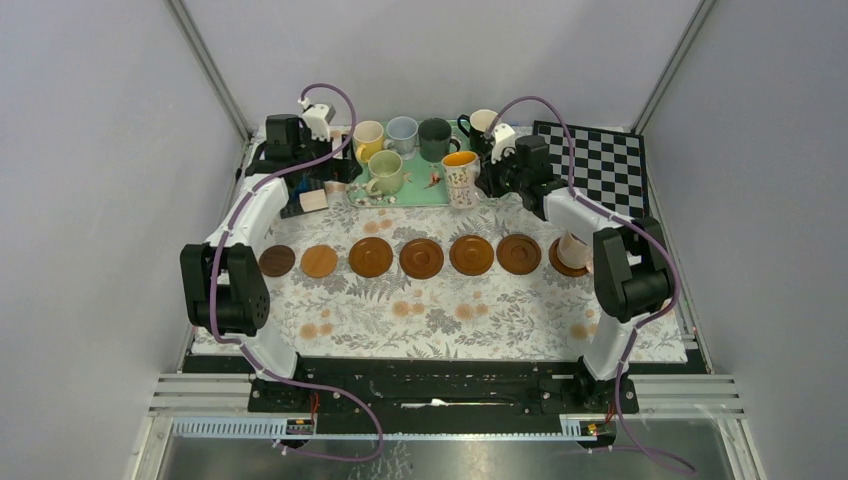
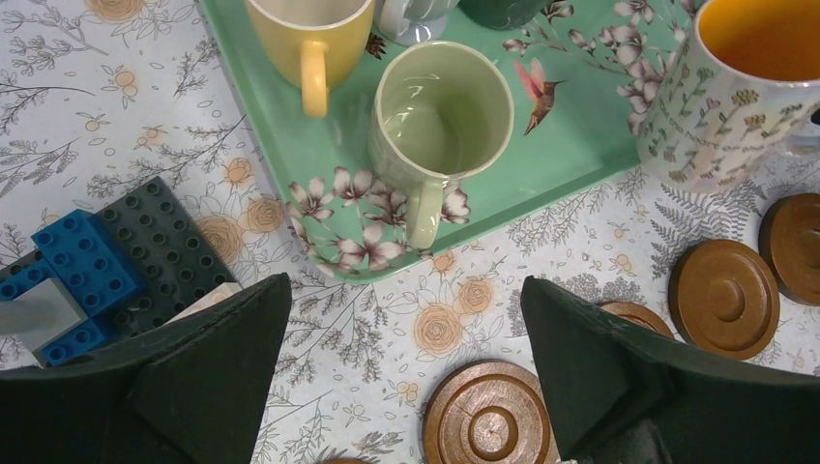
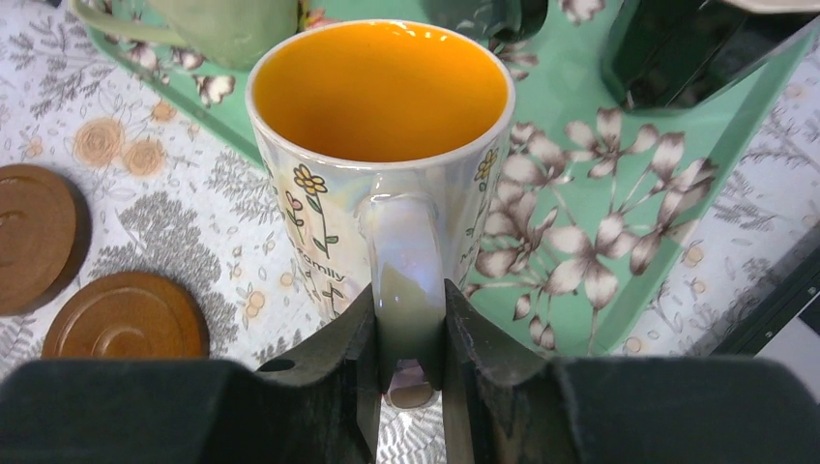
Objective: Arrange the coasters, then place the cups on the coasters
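My right gripper will first lower the floral cup, which hangs at a slant by its handle from its fingers, to the tray and grip the cup's handle (image 3: 404, 237) deeper.
Several brown coasters (image 1: 421, 258) lie in a row across the floral cloth. A pinkish cup (image 1: 573, 247) stands on the rightmost one, partly behind the right arm. On the green tray (image 1: 412, 196) stand yellow (image 1: 368, 138), pale blue (image 1: 402, 132), dark green (image 1: 436, 138), black (image 1: 482, 125) and pale green (image 2: 440, 121) cups. My right gripper (image 3: 409, 302) is shut on the handle of the floral cup (image 3: 382, 106) at the tray's near right corner; its base is hidden. My left gripper (image 2: 404, 302) is open and holds nothing, over bare cloth just short of the tray, a coaster (image 2: 488, 418) under it.
A black-and-white checkerboard (image 1: 600, 160) lies at the back right. Blue and dark toy bricks (image 2: 106, 266) and a pale wooden block (image 1: 313, 200) sit left of the tray, close to the left gripper. Grey walls close in on both sides.
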